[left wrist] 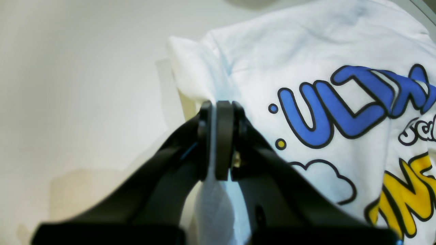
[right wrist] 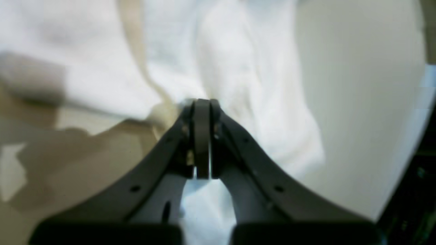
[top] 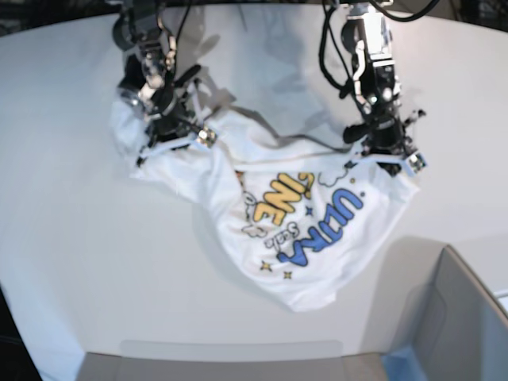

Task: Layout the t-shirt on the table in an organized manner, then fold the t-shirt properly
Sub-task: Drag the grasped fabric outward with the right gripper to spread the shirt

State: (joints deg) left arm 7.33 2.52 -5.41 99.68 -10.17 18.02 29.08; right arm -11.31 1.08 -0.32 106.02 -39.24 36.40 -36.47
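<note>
The robot's right gripper needs to let go of its end of the t-shirt in the air above the bare table, well ahead of the bunched cloth (top: 140, 221).
The white t-shirt (top: 317, 238) is stretched between my two grippers, with its blue and yellow lettering face up and its lower part sagging onto the white table (top: 79, 238). In the left wrist view my left gripper (left wrist: 215, 106) is shut on a fold of the t-shirt (left wrist: 306, 51), next to the blue letters. It stands at the base view's right (top: 389, 155). My right gripper (right wrist: 202, 102) is shut, with bunched plain white t-shirt cloth (right wrist: 238, 68) around and under its tips. It stands at the base view's left (top: 171, 131).
A grey open-topped bin (top: 464, 317) stands at the front right corner of the base view. The table's curved edge (right wrist: 402, 143) runs close by on the right of the right wrist view. Cables hang along both arms at the back.
</note>
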